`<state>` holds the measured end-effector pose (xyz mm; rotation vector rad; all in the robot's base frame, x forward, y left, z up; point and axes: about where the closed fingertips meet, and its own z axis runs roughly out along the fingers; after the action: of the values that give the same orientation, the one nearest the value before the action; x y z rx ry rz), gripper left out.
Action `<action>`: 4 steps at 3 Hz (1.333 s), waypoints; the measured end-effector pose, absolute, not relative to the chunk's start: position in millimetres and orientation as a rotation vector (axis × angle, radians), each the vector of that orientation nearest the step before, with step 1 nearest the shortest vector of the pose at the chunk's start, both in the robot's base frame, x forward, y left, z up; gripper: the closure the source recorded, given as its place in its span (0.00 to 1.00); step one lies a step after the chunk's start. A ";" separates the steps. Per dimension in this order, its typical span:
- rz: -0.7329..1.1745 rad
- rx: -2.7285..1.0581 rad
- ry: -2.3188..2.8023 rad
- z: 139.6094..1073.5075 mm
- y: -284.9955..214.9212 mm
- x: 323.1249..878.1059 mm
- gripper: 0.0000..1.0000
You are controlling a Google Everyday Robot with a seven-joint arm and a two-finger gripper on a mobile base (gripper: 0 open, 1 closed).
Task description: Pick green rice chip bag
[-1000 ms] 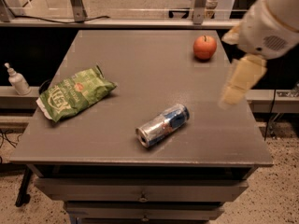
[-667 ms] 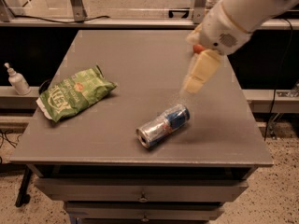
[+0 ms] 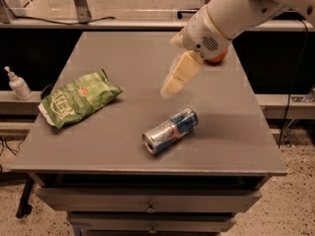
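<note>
The green rice chip bag has a pointed end (image 3: 110, 87) closest to the drink can, and my gripper should close on that end next.
The green rice chip bag (image 3: 76, 100) lies flat on the left part of the grey table (image 3: 123, 48); it is crinkled light-green foil with white lettering and a small red mark. My gripper (image 3: 172, 86) hangs above the table's middle, to the right of the bag and well apart from it, just above and behind the can. It holds nothing. The white arm reaches in from the upper right.
A silver-and-blue drink can (image 3: 170, 131) lies on its side near the front middle. A red-orange fruit (image 3: 219, 56) sits at the back right, mostly hidden by the arm. A small white bottle (image 3: 18, 84) stands left of the table.
The arm and gripper have swept left from the table's right side to its middle, now covering the fruit. Bag and can have not moved.
</note>
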<state>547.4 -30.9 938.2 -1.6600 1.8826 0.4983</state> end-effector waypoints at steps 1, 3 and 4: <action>0.529 -1.626 1.848 931.0 -17.7 557.1 0.00; 0.691 -1.628 1.732 900.9 82.2 595.0 0.00; 0.769 -1.622 1.737 880.6 120.8 588.6 0.00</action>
<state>588.6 120.8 880.6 -1.6224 1.7373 0.7690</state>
